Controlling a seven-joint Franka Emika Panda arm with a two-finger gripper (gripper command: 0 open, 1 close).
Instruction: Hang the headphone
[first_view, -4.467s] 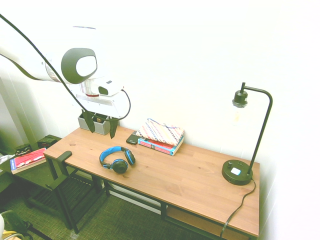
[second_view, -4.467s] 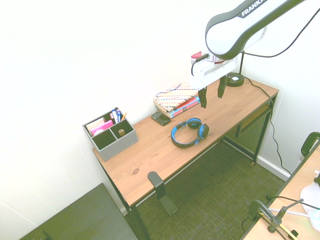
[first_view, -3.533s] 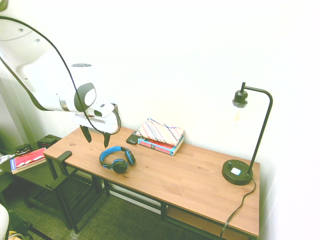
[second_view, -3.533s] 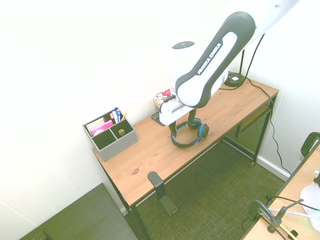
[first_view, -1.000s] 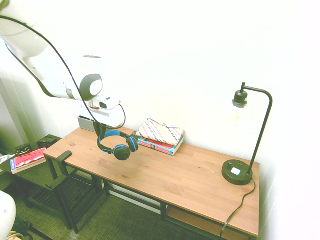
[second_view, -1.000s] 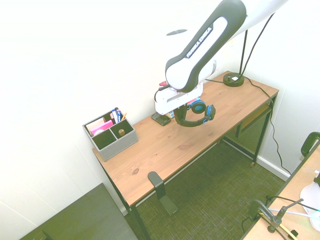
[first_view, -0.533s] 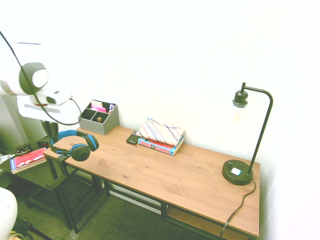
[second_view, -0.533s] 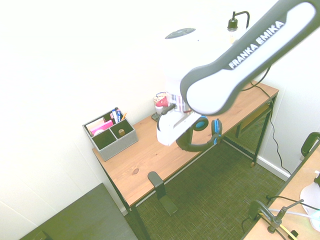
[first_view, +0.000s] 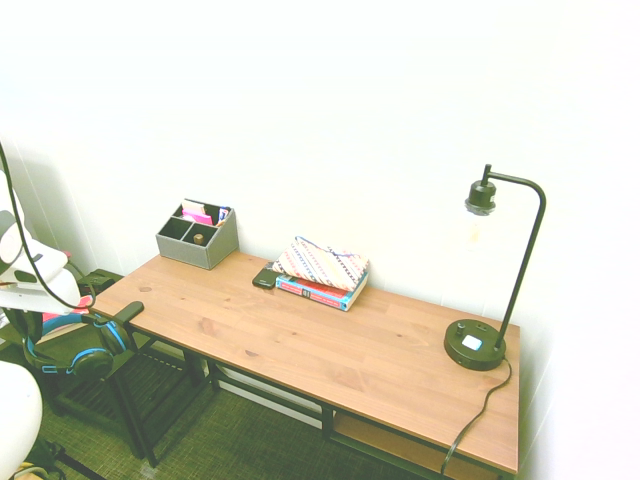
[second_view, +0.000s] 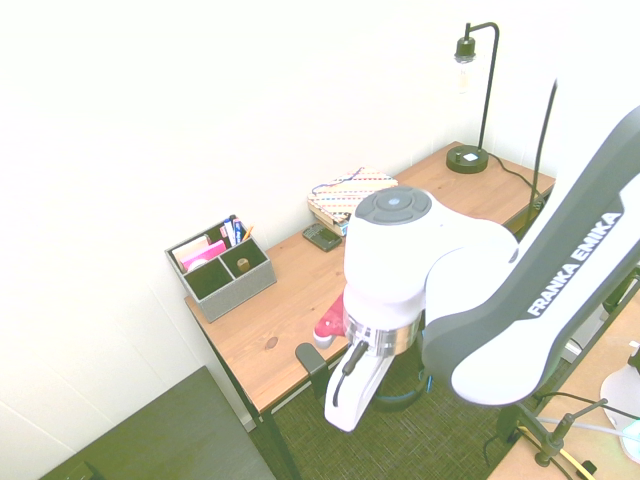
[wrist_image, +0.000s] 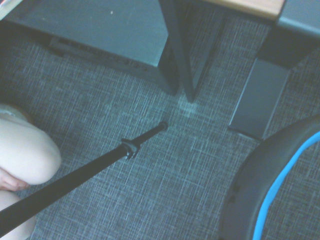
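The robot's gripper will release the headphone on the black hanger hook (wrist_image: 261, 97), so that it is left hanging below the edge of the tabletop.
The headphone (first_view: 78, 350), with a blue headband and black ear cups, hangs in the air off the desk's left end, below the tabletop. My gripper (first_view: 45, 322) is shut on its headband, and the white hand hides most of the fingers. A black hanger hook (first_view: 127, 312) is clamped on that end of the desk, close beside the headphone. In the second exterior view my arm hides most of the headphone (second_view: 405, 402), which is near the hook (second_view: 312, 362). The wrist view shows the headband's arc (wrist_image: 272, 200) over grey carpet.
On the wooden desk (first_view: 330, 350) stand a grey organiser (first_view: 197, 238), a dark phone (first_view: 265, 279), a stack of books (first_view: 322, 272) and a black lamp (first_view: 478, 345) at the right end. A low dark side table (first_view: 60, 350) sits off to the side of the headphone, which has carpet under it.
My arm carried the headphone left past the desk's end and lowered it from above the tabletop to below it, beside the hook. The grip was open earlier and is now shut.
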